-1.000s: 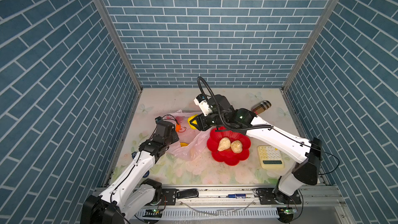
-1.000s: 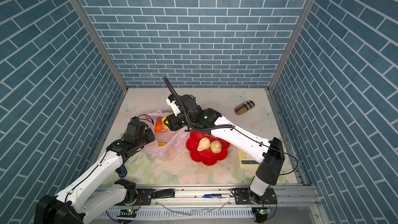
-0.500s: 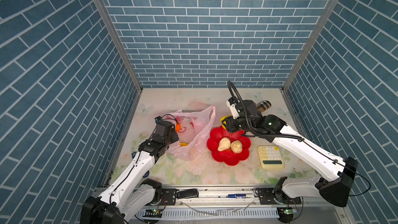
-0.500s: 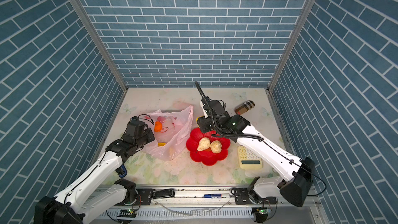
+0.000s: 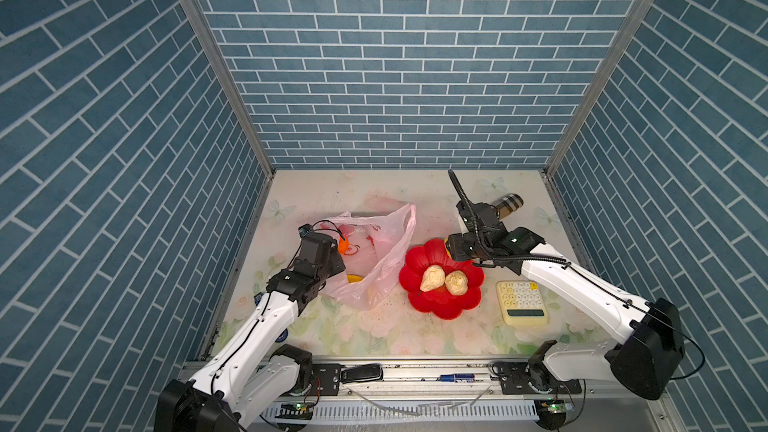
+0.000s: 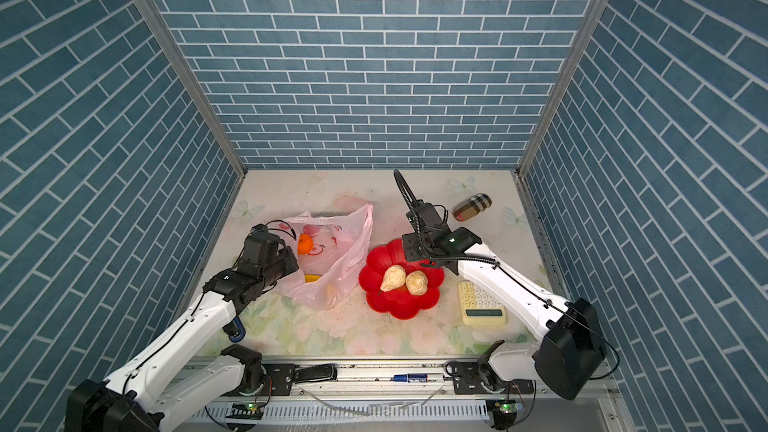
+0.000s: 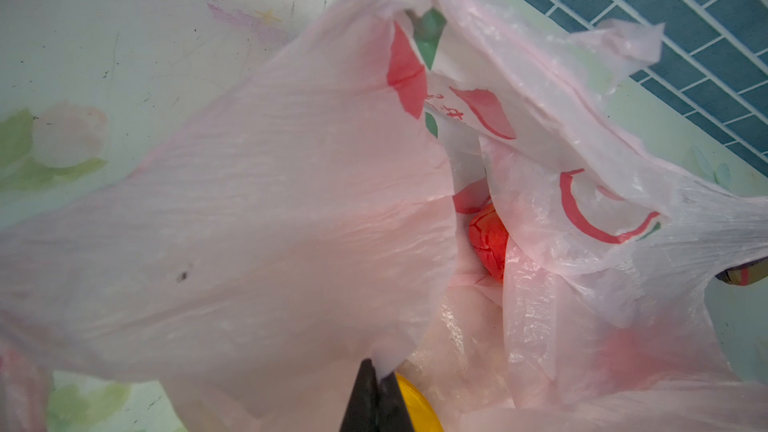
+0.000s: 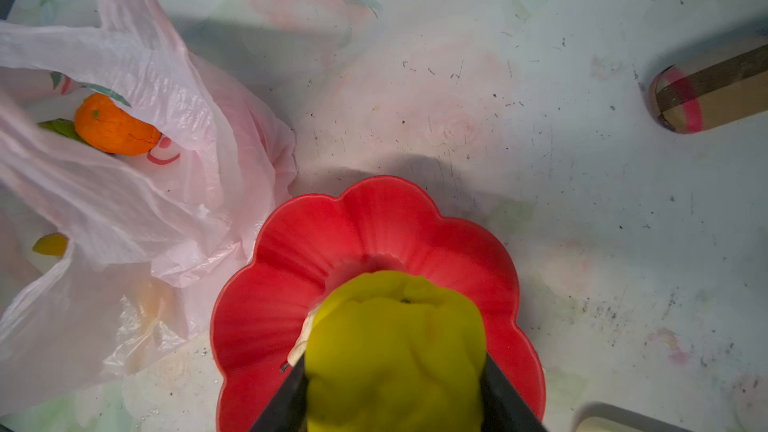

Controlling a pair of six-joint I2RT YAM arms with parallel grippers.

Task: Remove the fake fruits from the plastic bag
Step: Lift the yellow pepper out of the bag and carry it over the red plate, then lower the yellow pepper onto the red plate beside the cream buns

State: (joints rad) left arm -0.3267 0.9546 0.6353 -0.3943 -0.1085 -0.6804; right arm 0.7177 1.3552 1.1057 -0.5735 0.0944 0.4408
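My right gripper will let go of the yellow lump in the red flower dish [image 5: 448, 265] [image 8: 401, 292], just behind the two cream fruits.
The pale-pink plastic bag [image 5: 384, 251] [image 6: 347, 249] lies left of the red flower dish [image 5: 440, 311] [image 6: 399, 310]. My left gripper [image 7: 378, 376] is shut on the bag's rim [image 7: 291, 201] and holds its mouth up. Inside the bag lie a wrinkled orange-red fruit [image 8: 114, 126] [image 7: 488, 243] and a yellow banana [image 5: 353, 279] [image 7: 415, 405]. My right gripper [image 8: 395, 367] [image 5: 449, 248] is shut on the yellow lump [image 8: 395, 326], above the far part of the dish [image 8: 332, 222]. Two cream fruits [image 5: 432, 277] [image 5: 456, 282] lie in the dish.
A cream calculator [image 5: 523, 303] lies right of the dish, under my right arm. A plaid cylindrical case [image 5: 507, 205] [image 8: 715, 93] lies at the back right. Blue brick walls close in three sides.
My right gripper has carried the yellow lump from the bag's mouth rightwards to above the red dish. The bag's right handle now stands free. My left arm has not moved.
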